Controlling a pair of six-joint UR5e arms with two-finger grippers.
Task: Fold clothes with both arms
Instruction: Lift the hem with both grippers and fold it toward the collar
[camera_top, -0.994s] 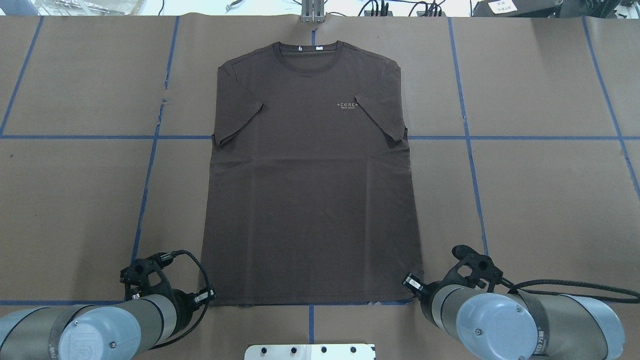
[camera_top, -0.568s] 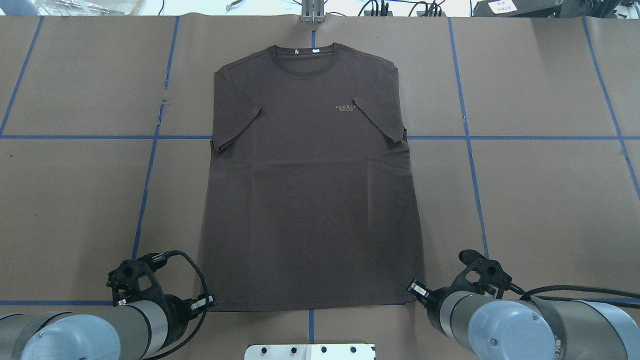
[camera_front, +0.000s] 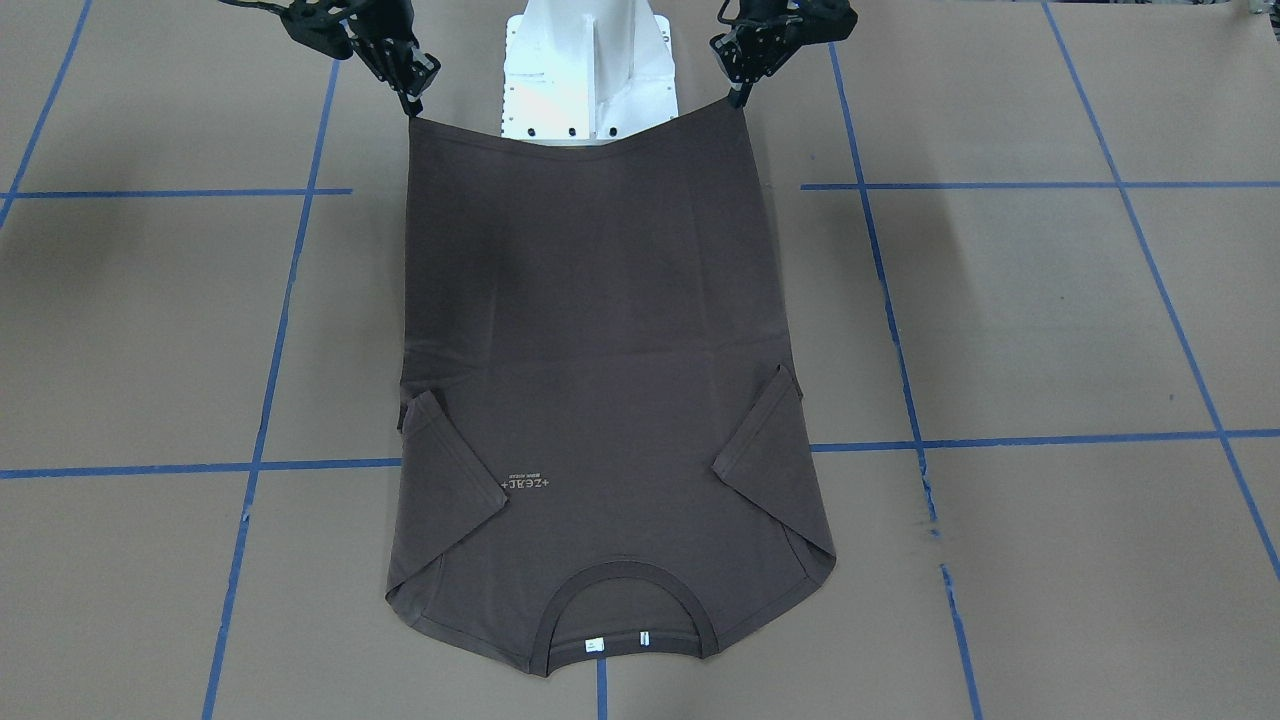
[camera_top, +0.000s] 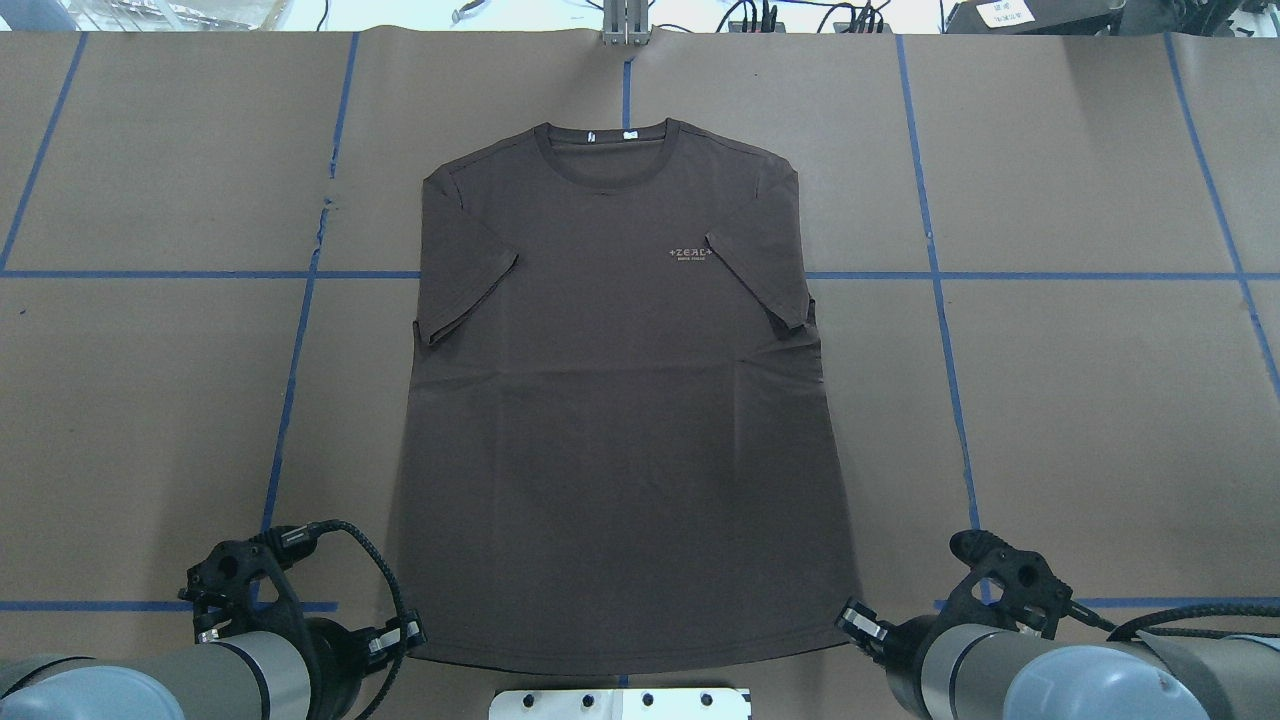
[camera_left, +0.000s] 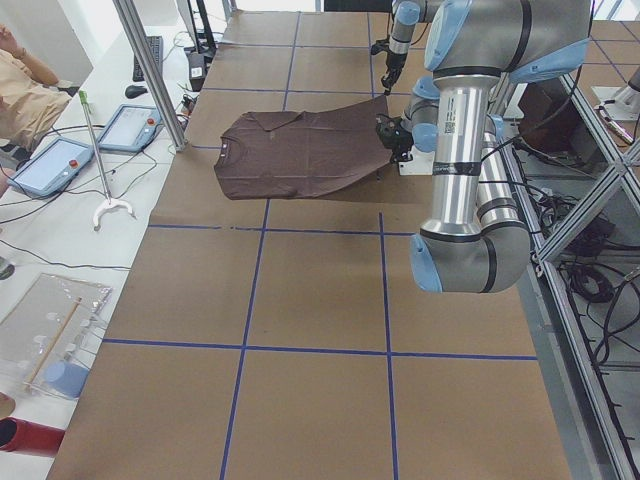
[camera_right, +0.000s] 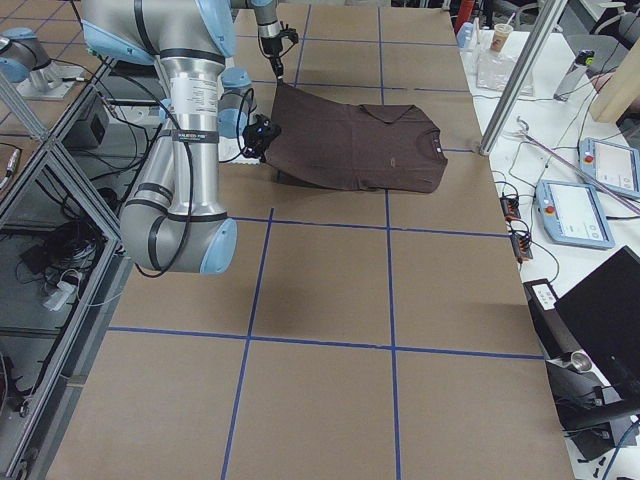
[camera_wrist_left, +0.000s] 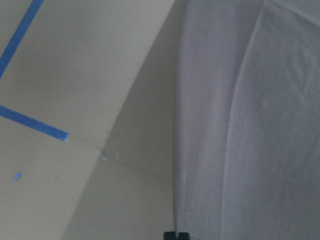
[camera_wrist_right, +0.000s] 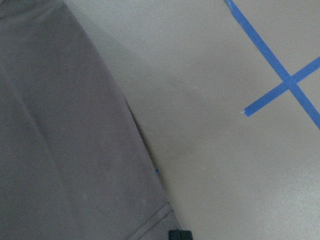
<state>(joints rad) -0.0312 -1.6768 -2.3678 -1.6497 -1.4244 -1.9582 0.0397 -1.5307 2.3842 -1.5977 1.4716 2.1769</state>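
Next, my left gripper lets go of the T-shirt's hem corner on the T-shirt's shoulder corner (camera_front: 831, 550) nearest the broken blue tape.
The dark brown T-shirt (camera_top: 620, 400) lies face up on the brown paper table, collar (camera_top: 605, 150) far from me, both sleeves folded inward. My left gripper (camera_top: 405, 635) is shut on the near left hem corner. My right gripper (camera_top: 855, 620) is shut on the near right hem corner. In the front-facing view the hem hangs lifted between the left gripper (camera_front: 740, 95) and the right gripper (camera_front: 412, 100), sagging in the middle. The left wrist view shows the shirt (camera_wrist_left: 250, 125) edge above the table; the right wrist view shows the shirt (camera_wrist_right: 65, 140) likewise.
The white pedestal base (camera_top: 620, 702) sits just behind the lifted hem. Blue tape lines (camera_top: 290, 400) grid the paper. A metal post (camera_top: 625, 25) stands at the far edge. Tablets and cables lie beyond the table on the operators' side (camera_left: 60, 160).
Both grippers have drawn back toward the robot base with the hem corners. The whole shirt has slid toward me; the collar is farther from the far edge.
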